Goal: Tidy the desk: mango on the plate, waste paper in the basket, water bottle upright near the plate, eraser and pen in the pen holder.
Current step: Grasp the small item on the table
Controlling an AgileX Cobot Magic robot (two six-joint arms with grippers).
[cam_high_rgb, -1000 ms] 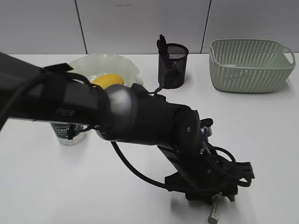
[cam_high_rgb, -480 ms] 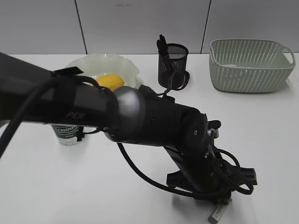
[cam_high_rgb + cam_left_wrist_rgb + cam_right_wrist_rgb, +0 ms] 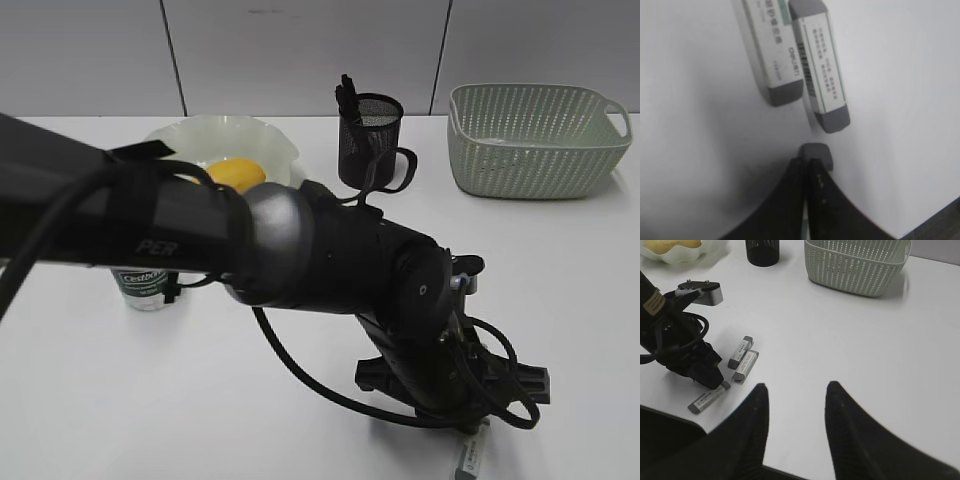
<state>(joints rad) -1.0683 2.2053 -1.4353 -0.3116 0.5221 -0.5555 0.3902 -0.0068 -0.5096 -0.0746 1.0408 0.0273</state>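
Note:
My left fingers are shut atop the eraser; they should open, straddle it and close around its sides [image 3: 829, 162] before lifting.
My left gripper [image 3: 809, 162] is shut empty on top of a grey-ended white eraser [image 3: 470, 461] at the desk's [image 3: 560, 280] front right; the eraser's grey end [image 3: 815, 151] pokes past the fingertips. Two more erasers [image 3: 821, 67] lie side by side just ahead of it, also in the right wrist view [image 3: 742, 358]. My right gripper [image 3: 795, 392] is open and empty above the front edge. The mango [image 3: 237, 172] lies on the plate [image 3: 262, 135]. The water bottle [image 3: 145, 286] stands by the plate, mostly hidden by my left arm. The pen holder [image 3: 372, 125] holds a dark pen [image 3: 347, 95]. No waste paper shows.
The sage green basket [image 3: 535, 140] stands at the back right, beside the pen holder; its inside is partly visible. My left arm [image 3: 300, 250] stretches across the middle of the desk from the left. The desk's front edge [image 3: 790, 471] is well below my right gripper.
My left arm has shifted a little to the right and toward the front edge, with the eraser still at its fingertips. Part of the mango still shows behind the arm.

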